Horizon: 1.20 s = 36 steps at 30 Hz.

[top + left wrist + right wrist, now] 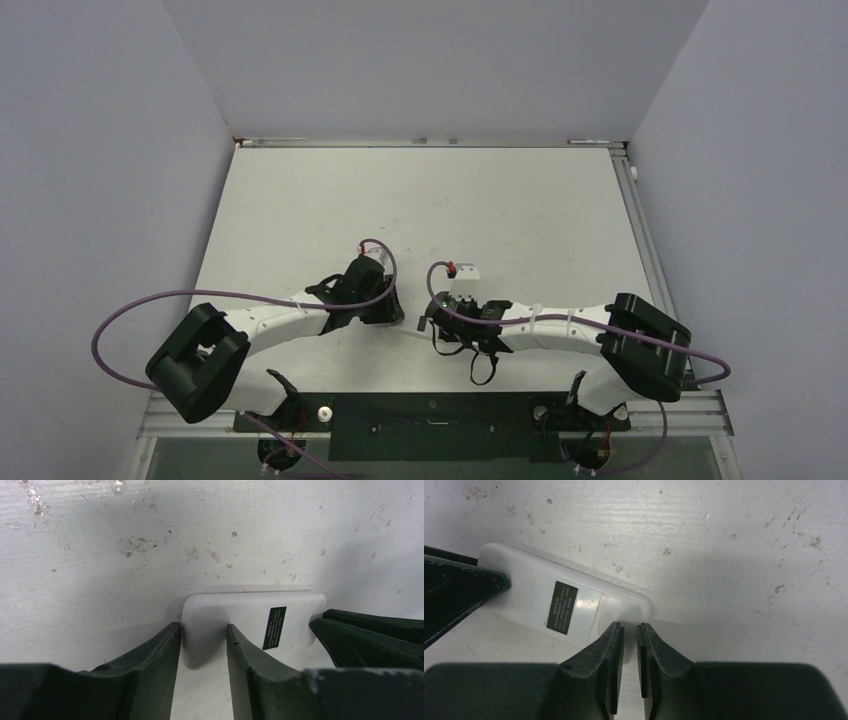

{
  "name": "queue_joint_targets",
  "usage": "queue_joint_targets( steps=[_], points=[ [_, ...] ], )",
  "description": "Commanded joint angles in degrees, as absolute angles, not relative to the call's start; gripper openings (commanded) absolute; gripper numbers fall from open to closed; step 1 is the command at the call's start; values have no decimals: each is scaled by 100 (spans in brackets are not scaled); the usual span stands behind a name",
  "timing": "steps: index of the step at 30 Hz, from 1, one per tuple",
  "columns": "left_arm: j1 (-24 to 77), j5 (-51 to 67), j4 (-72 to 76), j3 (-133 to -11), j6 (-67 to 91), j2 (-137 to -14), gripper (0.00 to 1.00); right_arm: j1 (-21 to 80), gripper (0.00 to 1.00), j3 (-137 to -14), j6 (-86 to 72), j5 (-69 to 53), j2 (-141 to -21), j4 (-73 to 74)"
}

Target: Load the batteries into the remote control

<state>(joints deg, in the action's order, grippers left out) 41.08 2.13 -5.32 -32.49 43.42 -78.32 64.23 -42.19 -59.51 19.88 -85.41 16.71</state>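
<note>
The remote control lies flat under the closed fingers of my right gripper, so I need to open them, grip the cover end (625, 612) and lift it to my left gripper.
The remote control (250, 611) lies on the table with its plain white back up, showing a black label and a battery cover (616, 607). My left gripper (202, 627) is open at one end of it, with one finger beside the end and the other over the back. My right gripper (630, 626) is shut down to a thin slit, its tips on the cover end of the remote (534, 580). In the top view the left gripper (392, 312) and right gripper (430, 325) nearly meet and hide the remote. No batteries are in view.
The white table (420, 200) is scuffed and stained and has grey walls on three sides. The right gripper's fingers (365, 632) show at the right of the left wrist view. A left finger (454, 587) shows at the left of the right wrist view.
</note>
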Motion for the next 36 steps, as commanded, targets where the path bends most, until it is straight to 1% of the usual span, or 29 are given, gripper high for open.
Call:
queue_joint_targets(
  steps=[1, 3, 6, 8, 11, 15, 18, 23, 36],
  points=[
    [4329, 288, -1183, -3522, 4135, -7810, 37, 6565, 18, -4426, -5612, 1490, -8790, 1883],
    [4306, 147, -1362, -3643, 4062, -7774, 41, 6565, 23, -4579, -5441, 1581, -8720, 2072],
    [4287, 48, -1641, -3849, 3951, -7670, 44, 6565, 30, -4862, -5057, 1779, -8530, 2417],
    [4273, -161, -1857, -3992, 3914, -7564, 48, 6540, 38, -5114, -4713, 1842, -8410, 2691],
    [4259, -326, -2165, -4149, 3877, -7333, 54, 6460, 46, -5407, -4102, 1805, -8289, 2978],
    [4217, -453, -2501, -4272, 3897, -6926, 60, 6252, 60, -5527, -3174, 1415, -8060, 3074],
    [4187, -483, -2668, -4268, 3943, -6597, 65, 6123, 67, -5541, -2506, 1184, -7924, 3104],
    [4124, -503, -2877, -4157, 4000, -6071, 77, 6069, 72, -5719, -1667, 744, -7982, 3286],
    [3932, -372, -3301, -3905, 4247, -4698, 97, 5661, 77, -5873, -319, -597, -8836, 2912]
  ],
)
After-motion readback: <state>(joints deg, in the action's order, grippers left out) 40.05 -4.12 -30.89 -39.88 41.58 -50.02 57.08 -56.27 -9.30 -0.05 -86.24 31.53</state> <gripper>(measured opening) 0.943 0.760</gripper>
